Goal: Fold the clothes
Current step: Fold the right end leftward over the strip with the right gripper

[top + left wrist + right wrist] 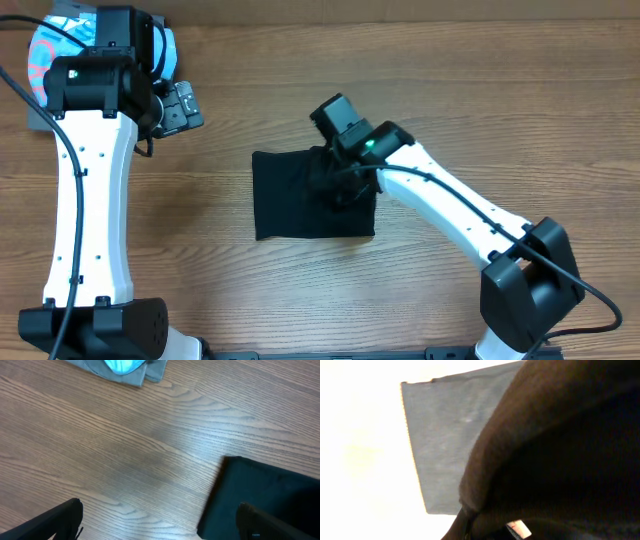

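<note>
The robot's right gripper still holds the black T-shirt's flap up in a thin pinch, so it should lay the flap down and take its edge (pixel 521 529) by the white label before drawing it across.
The black T-shirt (pixel 295 195) lies as a folded, roughly square pad in the middle of the table. My right gripper (pixel 345 180) is holding up its right part, where the fabric is bunched up. In the right wrist view black fabric (pixel 560 435) fills most of the picture and hides the fingers; its small white label (pixel 519 529) shows at the bottom. My left gripper (pixel 185 105) hovers open and empty at the far left, away from the shirt. In the left wrist view its fingers (pixel 160 527) are wide apart, with the shirt's corner (pixel 270 490) at lower right.
The light blue shirt (pixel 45 50) lies at the far left corner under the left arm, and its edge shows on a grey garment in the left wrist view (pixel 122 366). Bare wood surrounds the black shirt. A grey panel (pixel 445 440) shows against bright white in the right wrist view.
</note>
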You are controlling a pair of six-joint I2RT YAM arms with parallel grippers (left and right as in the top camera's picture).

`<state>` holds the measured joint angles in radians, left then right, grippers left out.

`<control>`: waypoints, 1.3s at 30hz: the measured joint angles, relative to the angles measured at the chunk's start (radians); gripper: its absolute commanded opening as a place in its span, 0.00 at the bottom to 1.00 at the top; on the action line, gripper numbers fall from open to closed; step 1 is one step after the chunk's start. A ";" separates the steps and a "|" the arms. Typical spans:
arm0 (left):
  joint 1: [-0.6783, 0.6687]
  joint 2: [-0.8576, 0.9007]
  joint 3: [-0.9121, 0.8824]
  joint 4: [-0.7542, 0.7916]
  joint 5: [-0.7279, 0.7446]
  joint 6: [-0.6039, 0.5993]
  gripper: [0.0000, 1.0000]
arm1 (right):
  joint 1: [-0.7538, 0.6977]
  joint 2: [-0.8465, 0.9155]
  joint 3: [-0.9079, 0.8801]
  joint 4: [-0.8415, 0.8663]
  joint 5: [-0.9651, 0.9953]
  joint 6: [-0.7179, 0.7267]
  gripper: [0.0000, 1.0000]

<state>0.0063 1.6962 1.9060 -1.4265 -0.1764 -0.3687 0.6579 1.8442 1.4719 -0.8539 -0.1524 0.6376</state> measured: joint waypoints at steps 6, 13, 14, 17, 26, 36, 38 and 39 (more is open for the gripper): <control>0.000 0.000 -0.001 -0.006 0.011 0.000 1.00 | 0.023 0.023 0.000 0.040 -0.001 0.048 0.04; 0.000 0.000 -0.001 -0.006 0.012 0.000 1.00 | 0.024 0.040 0.000 0.084 0.000 0.080 0.06; 0.000 0.000 -0.001 -0.006 0.012 0.000 1.00 | 0.024 0.043 0.000 0.085 -0.001 0.082 0.07; 0.000 0.000 -0.001 -0.006 0.012 0.000 1.00 | 0.024 0.065 0.000 0.100 -0.004 0.089 0.07; 0.000 0.000 -0.001 -0.006 0.016 0.000 1.00 | 0.056 0.138 0.000 0.264 -0.082 0.098 0.71; 0.000 0.000 -0.001 -0.011 0.016 0.000 1.00 | 0.101 0.138 0.015 0.185 -0.110 0.024 0.78; 0.000 0.000 -0.001 -0.011 0.016 0.000 1.00 | 0.073 0.134 0.036 0.137 -0.110 0.005 0.79; 0.000 0.000 -0.001 -0.011 0.016 0.000 1.00 | 0.056 0.129 0.048 0.117 -0.111 -0.007 0.80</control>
<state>0.0067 1.6962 1.9053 -1.4376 -0.1608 -0.3683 0.7139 1.9728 1.5204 -0.7372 -0.2630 0.6308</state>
